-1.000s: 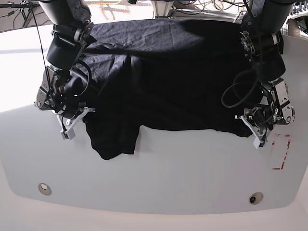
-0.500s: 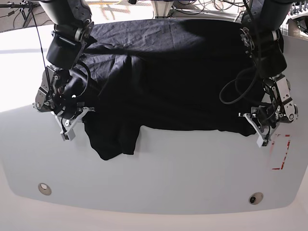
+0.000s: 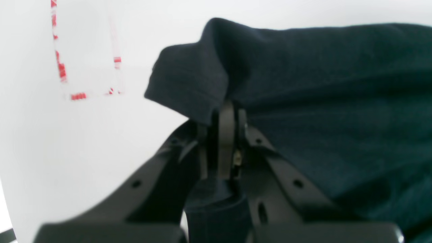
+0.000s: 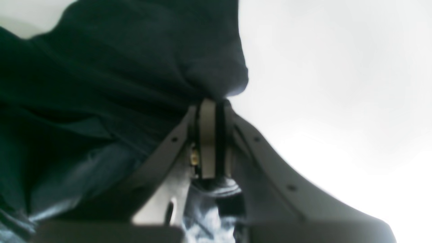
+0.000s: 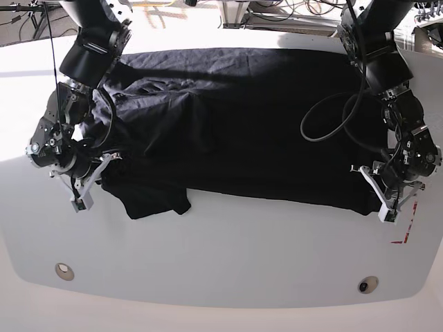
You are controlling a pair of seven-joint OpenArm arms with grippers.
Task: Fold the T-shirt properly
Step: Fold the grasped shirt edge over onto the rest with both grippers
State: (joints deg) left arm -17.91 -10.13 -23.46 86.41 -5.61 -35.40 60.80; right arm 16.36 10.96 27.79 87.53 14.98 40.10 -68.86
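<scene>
Next, my left gripper releases the T-shirt's near corner on the shirt's far half (image 5: pixel 376 109), near its side edge.
The black T-shirt (image 5: pixel 242 117) lies spread across the white table (image 5: pixel 228 256), with wrinkles and a folded-over flap at its near left. On the right of the base view, my left gripper (image 5: pixel 383 207) sits at the shirt's near right corner. The left wrist view shows that gripper (image 3: pixel 226 111) shut on a hemmed edge of the T-shirt (image 3: pixel 320 101). My right gripper (image 5: pixel 82 199) is at the shirt's left edge. In the right wrist view the right gripper (image 4: pixel 211 104) is shut on a bunched bit of the T-shirt (image 4: pixel 118 67).
Red tape marks (image 5: pixel 408 221) lie on the table just right of my left gripper, and the red tape marks (image 3: pixel 62 71) also show in the left wrist view. Two round inserts (image 5: pixel 64 270) (image 5: pixel 367 284) sit near the table's front edge. Cables and gear crowd the back.
My left gripper has closed on the shirt's corner. Both arms have moved outward, pulling the shirt wider and flatter; the hanging flap at the near left has shortened.
</scene>
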